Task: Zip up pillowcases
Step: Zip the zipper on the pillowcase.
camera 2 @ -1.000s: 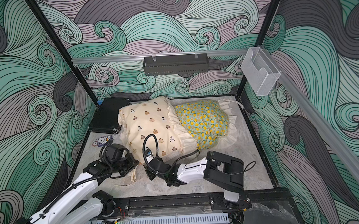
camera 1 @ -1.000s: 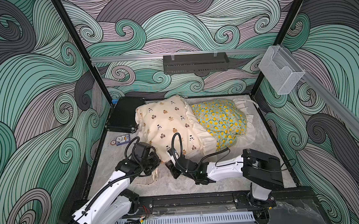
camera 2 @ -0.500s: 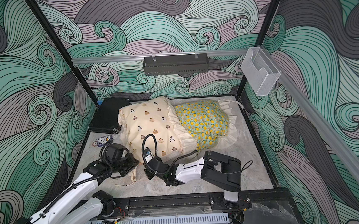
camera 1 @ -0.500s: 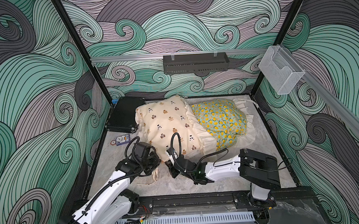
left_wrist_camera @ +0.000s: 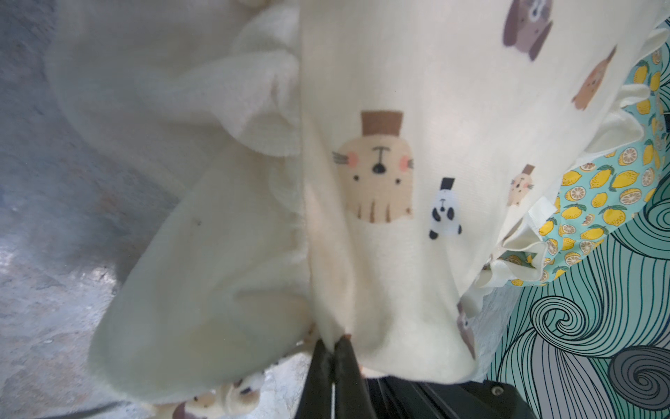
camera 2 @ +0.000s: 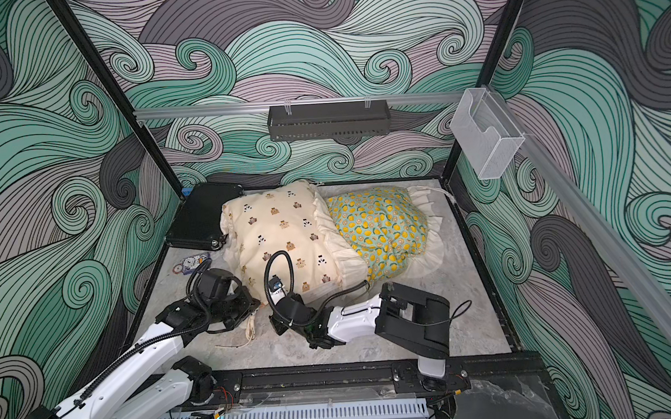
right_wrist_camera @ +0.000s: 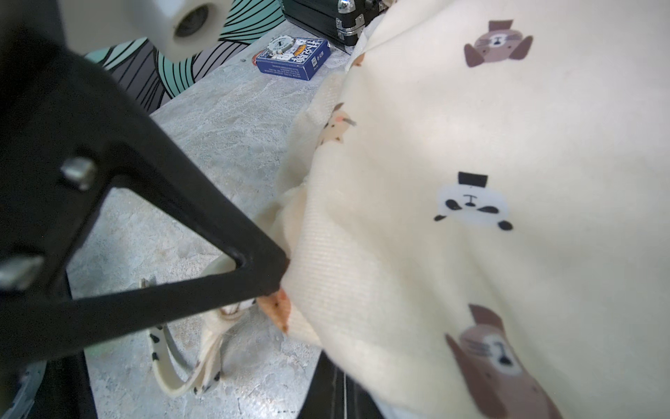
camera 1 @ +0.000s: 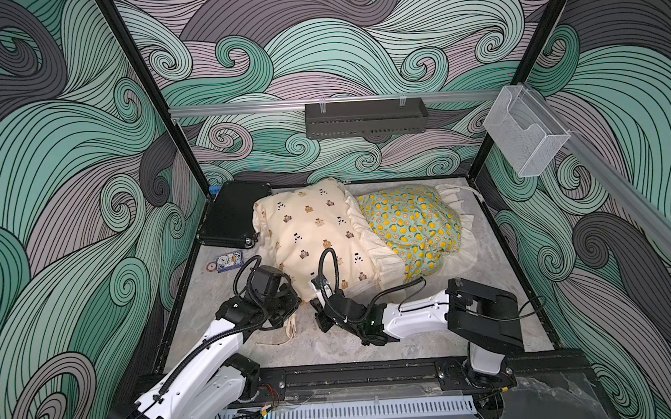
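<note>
Next, the left gripper regrips the cream pillowcase's seam further in before pulling point(left_wrist_camera: 317, 290), as it pinches just the end of the cream pillowcase's near corner.
The cream pillowcase point(camera 1: 319, 227) point(camera 2: 279, 230) printed with bears and pandas lies mid-table, overlapping the teal lemon pillowcase point(camera 1: 410, 222) point(camera 2: 378, 224) to its right. My left gripper point(camera 1: 291, 301) point(left_wrist_camera: 333, 348) is shut on the cream pillowcase's point(left_wrist_camera: 398, 109) near corner, with fabric pinched between its tips. My right gripper point(camera 1: 316, 304) point(right_wrist_camera: 337, 366) sits just to the right at the same near edge. Its fingers are together, and their tips are hidden under the cream fabric point(right_wrist_camera: 471, 145). The left gripper point(right_wrist_camera: 279, 268) shows close beside it in the right wrist view. No zipper is plainly visible.
A flat black case point(camera 1: 234, 216) lies at the back left, with a small blue card box point(camera 1: 229, 261) point(right_wrist_camera: 293, 58) in front of it. A cream spotted strap point(camera 1: 291, 325) point(right_wrist_camera: 181, 362) trails on the table below the grippers. A black shelf point(camera 1: 364, 117) and a clear holder point(camera 1: 525, 135) hang on the walls.
The right gripper has closed at the cream pillowcase's near edge, and its arm has shifted slightly left. The left gripper has kept its hold and place.
</note>
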You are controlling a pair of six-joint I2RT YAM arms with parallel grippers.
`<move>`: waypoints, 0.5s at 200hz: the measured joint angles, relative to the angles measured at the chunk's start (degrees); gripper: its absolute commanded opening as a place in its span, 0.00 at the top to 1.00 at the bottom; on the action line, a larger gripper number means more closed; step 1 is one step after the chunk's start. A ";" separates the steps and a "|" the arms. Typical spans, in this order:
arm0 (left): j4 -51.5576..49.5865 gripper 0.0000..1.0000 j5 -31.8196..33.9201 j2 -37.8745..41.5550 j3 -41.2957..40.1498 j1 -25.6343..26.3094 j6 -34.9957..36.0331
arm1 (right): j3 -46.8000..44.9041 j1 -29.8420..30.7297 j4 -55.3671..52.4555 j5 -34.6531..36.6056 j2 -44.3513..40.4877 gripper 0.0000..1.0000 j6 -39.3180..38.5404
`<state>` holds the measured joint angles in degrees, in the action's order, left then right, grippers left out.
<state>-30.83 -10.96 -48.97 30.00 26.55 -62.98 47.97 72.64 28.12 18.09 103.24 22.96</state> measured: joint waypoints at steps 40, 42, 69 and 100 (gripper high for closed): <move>-0.07 1.00 1.42 0.24 0.00 0.00 0.04 | 0.00 0.07 -1.97 -0.11 -0.74 0.98 0.63; -0.07 1.00 1.46 0.24 0.00 0.00 0.04 | 0.00 0.09 -2.08 -0.13 -0.79 0.98 0.63; -0.33 1.00 2.82 1.90 0.00 0.09 0.33 | 0.00 0.11 -3.63 -0.90 -2.43 1.00 1.97; -0.70 1.00 5.27 4.50 0.00 0.24 0.96 | 0.00 0.11 -5.86 -2.99 -3.91 1.00 4.24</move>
<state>-31.53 -5.69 -44.47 30.00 26.79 -62.02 47.97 72.75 22.26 15.09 99.33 27.20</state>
